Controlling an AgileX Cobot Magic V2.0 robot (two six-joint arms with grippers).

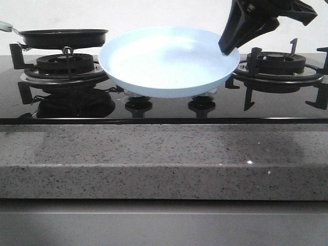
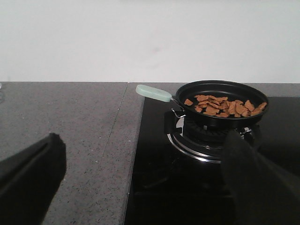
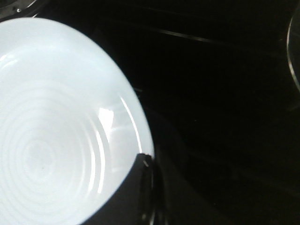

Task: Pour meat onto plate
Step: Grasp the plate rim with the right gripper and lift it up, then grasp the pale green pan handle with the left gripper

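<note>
The robot's left gripper needs to next move to the frying pan's pale green handle (image 1: pixel 5 26) (image 2: pixel 153 93) and close there, because the pan needs to be lifted to pour the meat.
The pale blue plate (image 1: pixel 169 64) hangs over the middle of the stove, its inside tipped toward the front. My right gripper (image 1: pixel 225 48) is shut on its right rim. The right wrist view shows the plate (image 3: pixel 51 126) from close up, with one dark finger of the right gripper (image 3: pixel 146 161) lying over its edge. The meat (image 2: pixel 224 106) is a heap of small orange-brown pieces in the black frying pan (image 2: pixel 220 91) on the left burner. My left gripper (image 2: pixel 145 187) stands open and empty, short of the pan and apart from its pale green handle (image 2: pixel 153 93).
The frying pan (image 1: pixel 64 37) sits on the left burner grate (image 1: pixel 61 64). The right burner (image 1: pixel 279 66) lies below my right arm. Two stove knobs (image 1: pixel 138 105) sit under the plate. A grey speckled counter (image 1: pixel 154 159) runs along the front and left of the hob.
</note>
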